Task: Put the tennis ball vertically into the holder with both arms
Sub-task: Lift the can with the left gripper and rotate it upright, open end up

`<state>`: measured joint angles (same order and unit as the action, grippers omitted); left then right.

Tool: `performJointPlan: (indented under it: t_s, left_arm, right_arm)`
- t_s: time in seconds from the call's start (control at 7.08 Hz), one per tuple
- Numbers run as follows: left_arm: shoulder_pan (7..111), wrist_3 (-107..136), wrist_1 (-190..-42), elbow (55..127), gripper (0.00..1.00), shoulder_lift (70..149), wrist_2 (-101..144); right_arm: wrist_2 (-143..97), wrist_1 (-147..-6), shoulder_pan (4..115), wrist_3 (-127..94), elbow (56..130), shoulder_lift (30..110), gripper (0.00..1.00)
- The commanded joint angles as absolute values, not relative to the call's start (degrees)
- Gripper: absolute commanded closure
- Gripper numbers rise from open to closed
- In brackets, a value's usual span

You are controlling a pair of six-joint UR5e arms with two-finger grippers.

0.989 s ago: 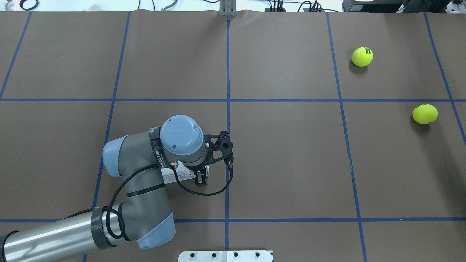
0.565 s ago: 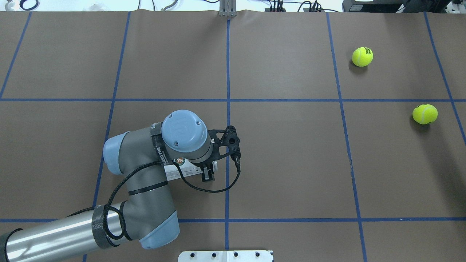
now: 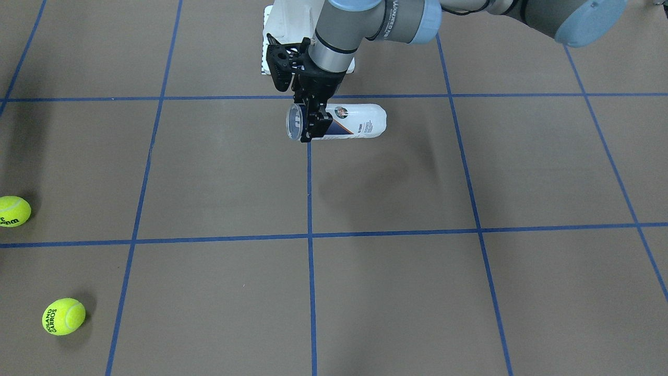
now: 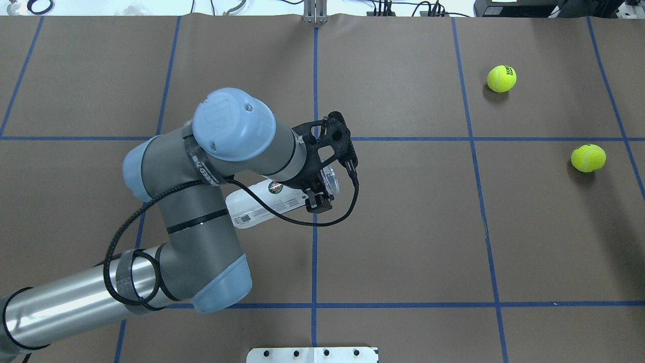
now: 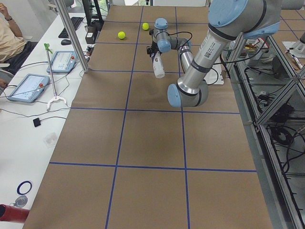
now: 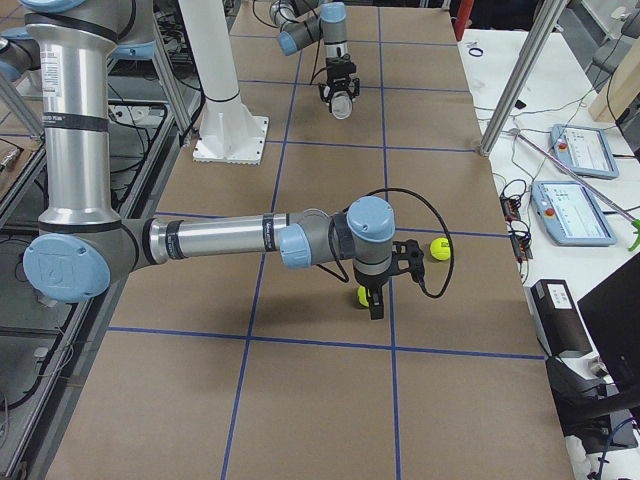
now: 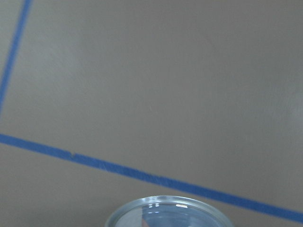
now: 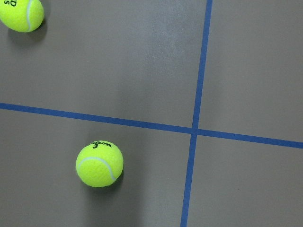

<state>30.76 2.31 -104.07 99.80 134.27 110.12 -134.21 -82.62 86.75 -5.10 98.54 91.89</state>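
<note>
My left gripper has the holder to set down. I should let go of it upright on the blue tape line [image 3: 311,209], beside the crossing that faces the white pedestal base.
The holder [image 4: 262,201], a clear tube with a white-and-navy label, hangs above the brown table, roughly level, in my left gripper [image 4: 317,194]. The gripper is shut on it near its open metal-rimmed end. The front-facing view shows the same hold [image 3: 313,122] on the holder [image 3: 355,121]. The rim [image 7: 168,210] shows at the bottom of the left wrist view. Two tennis balls [image 4: 501,78] [image 4: 588,158] lie at the table's right side. My right gripper [image 6: 375,305] shows only in the exterior right view, high above the table, well clear of the balls; I cannot tell whether it is open or shut. The right wrist view shows both balls [image 8: 99,164] [image 8: 21,14].
The white pedestal base [image 4: 312,354] stands at the near table edge. Blue tape lines grid the brown table [image 4: 403,227]. Tablets and cables lie on the side table [image 5: 28,86] beyond the far edge.
My left arm has lifted the holder off the table and carried it up and away from the base, its open end swinging towards the table's middle. The balls have not moved.
</note>
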Motion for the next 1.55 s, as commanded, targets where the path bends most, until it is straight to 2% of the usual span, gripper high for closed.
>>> performJointPlan:
  t_s: [0.0,0.42,0.71,0.99,1.27,1.41]
  left_arm:
    - [35.5,6.7,-117.9,99.8,0.23,134.3,117.8]
    - [35.8,17.1,-143.1,96.0,0.23,134.3,117.1]
    - [35.7,19.0,-162.2,87.1,0.23,134.1,112.7]
    - [35.5,22.4,-177.6,81.6,0.23,134.0,106.4]
    - [35.0,24.0,-197.2,69.9,0.23,133.9,96.3]
    - [35.0,24.0,-202.4,65.3,0.23,133.8,92.3]
  right_arm:
    - [-134.2,-82.6,86.7,-5.1,98.6,91.8,0.0]
    - [-134.2,-82.6,86.7,-5.2,98.7,91.8,0.0]
    - [-134.3,-82.6,86.7,-5.2,98.8,91.9,0.0]
    - [-134.3,-82.6,86.7,-5.2,98.8,91.9,0.0]
    - [-134.2,-82.6,86.7,-5.2,99.1,91.9,0.0]
    - [-134.3,-82.6,86.7,-6.1,99.4,92.0,0.0]
